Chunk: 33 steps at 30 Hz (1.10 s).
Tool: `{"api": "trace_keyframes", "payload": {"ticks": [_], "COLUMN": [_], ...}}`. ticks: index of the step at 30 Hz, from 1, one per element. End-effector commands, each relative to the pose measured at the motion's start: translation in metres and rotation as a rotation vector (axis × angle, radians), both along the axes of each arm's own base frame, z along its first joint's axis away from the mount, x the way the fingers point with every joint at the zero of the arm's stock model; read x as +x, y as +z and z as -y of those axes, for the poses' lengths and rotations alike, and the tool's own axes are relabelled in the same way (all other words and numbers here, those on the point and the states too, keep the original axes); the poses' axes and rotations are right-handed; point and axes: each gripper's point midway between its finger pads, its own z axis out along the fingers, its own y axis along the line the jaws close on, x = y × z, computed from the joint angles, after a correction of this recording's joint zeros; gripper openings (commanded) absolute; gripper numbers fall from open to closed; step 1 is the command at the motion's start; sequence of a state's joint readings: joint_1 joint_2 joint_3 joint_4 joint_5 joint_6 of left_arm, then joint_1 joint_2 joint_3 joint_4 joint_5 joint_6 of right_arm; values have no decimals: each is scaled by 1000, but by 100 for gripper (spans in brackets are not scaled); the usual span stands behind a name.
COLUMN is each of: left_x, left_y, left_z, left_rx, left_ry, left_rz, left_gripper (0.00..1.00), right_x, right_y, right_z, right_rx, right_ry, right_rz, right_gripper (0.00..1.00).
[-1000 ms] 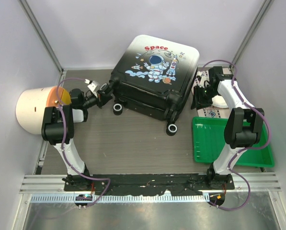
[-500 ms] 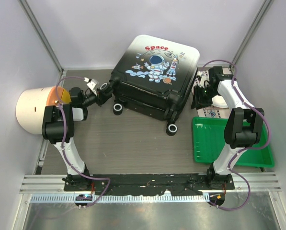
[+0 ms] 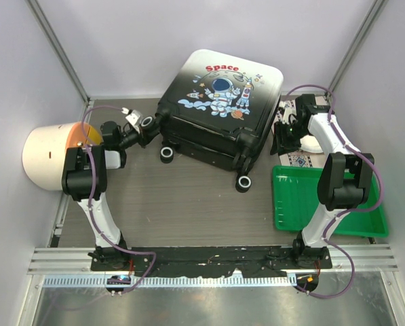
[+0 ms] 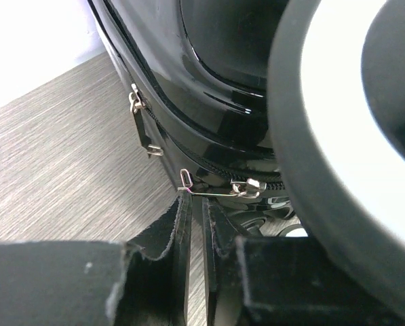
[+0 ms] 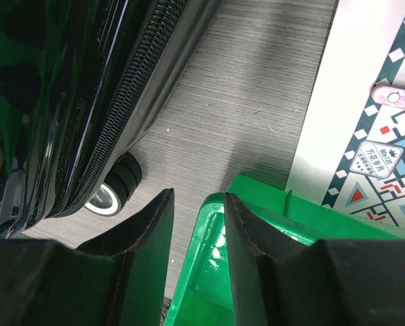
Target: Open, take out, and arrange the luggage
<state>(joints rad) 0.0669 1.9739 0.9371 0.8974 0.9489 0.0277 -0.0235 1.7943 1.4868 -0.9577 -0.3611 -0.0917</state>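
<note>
The metal zipper pull lies across the ends of the left gripper's fingers, so the robot should open them and pinch the zipper pull's loose end (image 4: 186, 179) before unzipping.
The luggage (image 3: 219, 102) lies closed at the back middle, astronaut print up. My left gripper (image 3: 148, 134) is at its near left corner, under a wheel (image 3: 148, 123). In the left wrist view the fingers (image 4: 182, 231) stand nearly shut with a thin slit between them. A thin metal zipper pull (image 4: 216, 192) lies across the tips of my left gripper (image 4: 197, 204), not between the pads. The wheel (image 4: 338, 102) fills the right of that view. My right gripper (image 3: 283, 139) is open and empty beside the luggage's right side (image 5: 87, 88), above the tray's corner.
A green tray (image 3: 324, 204) sits at the right and shows under my right gripper (image 5: 199, 197) as a green rim (image 5: 270, 193). A patterned mat (image 3: 300, 159) lies behind it. A cream bin (image 3: 46, 156) with an orange lid lies at the left.
My left gripper has shifted slightly up and right, closer to the luggage's corner. The right arm and the luggage have not moved.
</note>
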Motion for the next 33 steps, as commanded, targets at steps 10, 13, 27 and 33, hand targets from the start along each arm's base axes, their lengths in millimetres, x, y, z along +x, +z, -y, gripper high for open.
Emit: {"api": "trace_keyframes", "payload": {"ticks": [10,13,27,33], "left_x": [-22,-30,-53,-45], "left_y": [31,29,25,21], "left_z": [0,-6,-8,-8], "left_rx": [97,135,127,89], "left_ry": [-112,-125,-61,-59], "left_rz": [147,158,196,166], "left_gripper": [0,0,73,99], "right_x": [3,2,1,1], "right_y": [11,10,10,9], "right_z": [3,2,-2,-2], "right_rx": [-15,-9,14,15], "right_ry": [17,18,12,13], "right_rz": [51,49,45,42], "right_gripper": [41,40,42,42]}}
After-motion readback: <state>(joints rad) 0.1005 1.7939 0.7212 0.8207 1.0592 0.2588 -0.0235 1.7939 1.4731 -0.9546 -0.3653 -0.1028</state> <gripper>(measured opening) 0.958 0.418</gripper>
